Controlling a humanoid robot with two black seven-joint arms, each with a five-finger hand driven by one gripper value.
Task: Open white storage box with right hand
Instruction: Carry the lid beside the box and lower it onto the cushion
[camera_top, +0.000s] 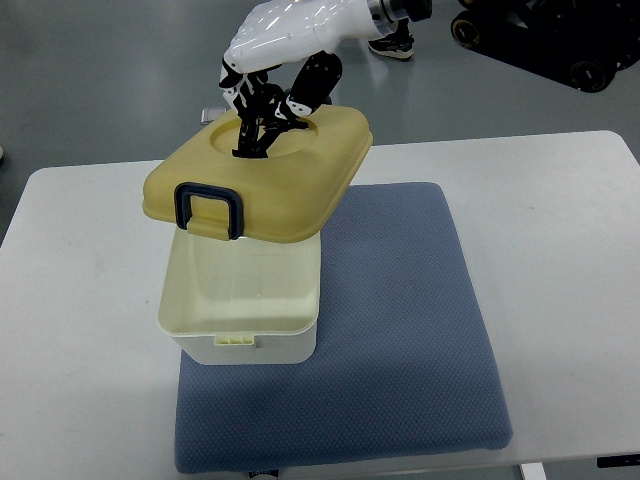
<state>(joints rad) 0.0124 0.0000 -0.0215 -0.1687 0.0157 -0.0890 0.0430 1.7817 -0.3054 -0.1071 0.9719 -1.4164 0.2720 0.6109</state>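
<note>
The yellow lid will leave my right gripper on the far part of the blue mat (412, 239), next to the white storage box.
The white storage box (240, 300) stands on the left part of a blue mat, and its pale inside shows at the front. Its yellow lid (290, 190) with a dark blue handle (208, 212) is raised off the box, hanging over the back half and shifted to the right. My right hand (262, 112), white with black fingers, comes in from the top right. Its fingers are curled into the round recess at the lid's far end, holding the lid. A small latch (235, 340) sits on the box's front rim.
The blue padded mat (400, 320) lies on a white table (560, 220). Beyond the far table edge are a shoe (392, 45) on the grey floor and black joints of my right arm (560, 40) at the top right.
</note>
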